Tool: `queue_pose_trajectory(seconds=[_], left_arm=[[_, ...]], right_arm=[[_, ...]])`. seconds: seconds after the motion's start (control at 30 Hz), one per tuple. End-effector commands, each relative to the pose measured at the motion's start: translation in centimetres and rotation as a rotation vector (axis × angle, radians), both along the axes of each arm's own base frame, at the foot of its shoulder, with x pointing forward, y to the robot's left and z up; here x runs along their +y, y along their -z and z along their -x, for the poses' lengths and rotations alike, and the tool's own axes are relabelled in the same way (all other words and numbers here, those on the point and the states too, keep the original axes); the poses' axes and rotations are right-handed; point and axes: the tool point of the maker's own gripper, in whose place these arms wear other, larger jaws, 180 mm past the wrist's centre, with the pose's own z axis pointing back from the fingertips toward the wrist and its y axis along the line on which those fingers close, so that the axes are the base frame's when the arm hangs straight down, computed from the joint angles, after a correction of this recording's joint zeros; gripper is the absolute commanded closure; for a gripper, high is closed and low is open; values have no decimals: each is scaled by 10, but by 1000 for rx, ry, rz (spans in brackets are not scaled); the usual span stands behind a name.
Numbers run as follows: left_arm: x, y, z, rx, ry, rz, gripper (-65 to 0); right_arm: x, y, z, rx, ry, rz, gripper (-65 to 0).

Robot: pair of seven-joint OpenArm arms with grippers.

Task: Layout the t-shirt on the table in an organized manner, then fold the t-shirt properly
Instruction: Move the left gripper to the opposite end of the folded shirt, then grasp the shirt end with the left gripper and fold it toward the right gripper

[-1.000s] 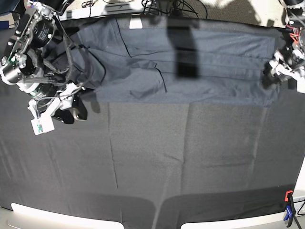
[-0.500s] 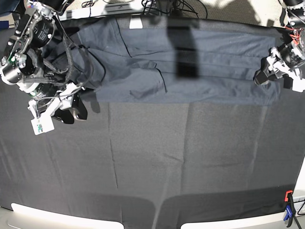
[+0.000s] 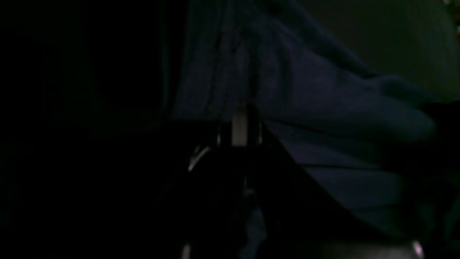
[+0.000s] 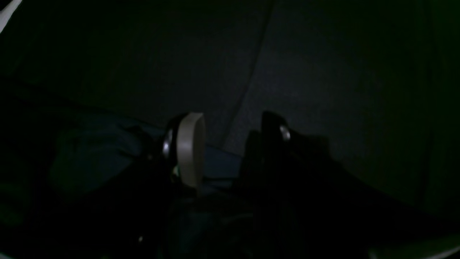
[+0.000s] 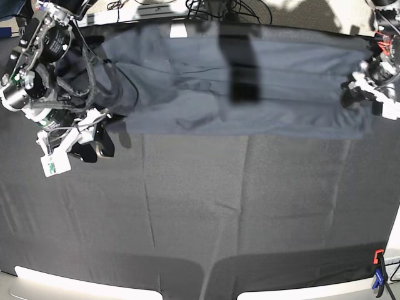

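Next, I let go of the dark t-shirt's end, now bunched in the fingers, with my left gripper on the creased middle of the shirt (image 5: 202, 115), near its far edge.
The dark t-shirt (image 5: 275, 81) lies spread in a long band along the far edge of the table (image 5: 250, 206), a white mark (image 5: 178, 30) on the table showing at the shirt's top edge. My left gripper (image 5: 349, 97) sits at the shirt's right end, shut on the fabric there. In the left wrist view its fingers (image 3: 241, 124) are pressed together, with t-shirt (image 3: 323, 97) folds bunched around them. My right gripper (image 5: 94, 149) hovers at the shirt's left lower corner, open. In the right wrist view its pale pad (image 4: 190, 151) and dark finger (image 4: 275, 133) stand apart over the cloth, holding nothing.
Red and blue clamps (image 5: 378, 278) grip the near right corner. Cables and hangers (image 5: 219, 9) lie beyond the far edge. The right arm's body (image 5: 44, 62) stands over the shirt's left end. Pale table edges (image 5: 75, 289) show at the front.
My left gripper has shut on the shirt's right end and shifted slightly up and right. The fabric now looks tauter, with its middle creases changed. The right arm has not moved.
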Motion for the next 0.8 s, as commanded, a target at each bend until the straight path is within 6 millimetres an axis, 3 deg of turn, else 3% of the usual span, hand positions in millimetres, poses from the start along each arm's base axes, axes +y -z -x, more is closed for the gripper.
queue_pose_trajectory(seconds=[0.0, 0.2, 0.3, 0.53, 0.77], left_arm=[[17, -11, -7, -27, -14, -57, 0], [31, -18, -11, -44, -11, -122, 0], [28, -23, -9, -13, 35, -148, 0], [-20, -70, -14, -96, 92, -100, 0], [-95, -110, 4, -206, 70, -27, 0]], right_arm=[[1, -20, -8, -86, -14, -4, -254], [1, -22, -9, -95, -13, -7, -254], [1, -22, -9, -94, -13, -6, -254], [1, -21, -9, -93, -13, -6, -254], [1, -22, -9, -94, -13, -6, -254]])
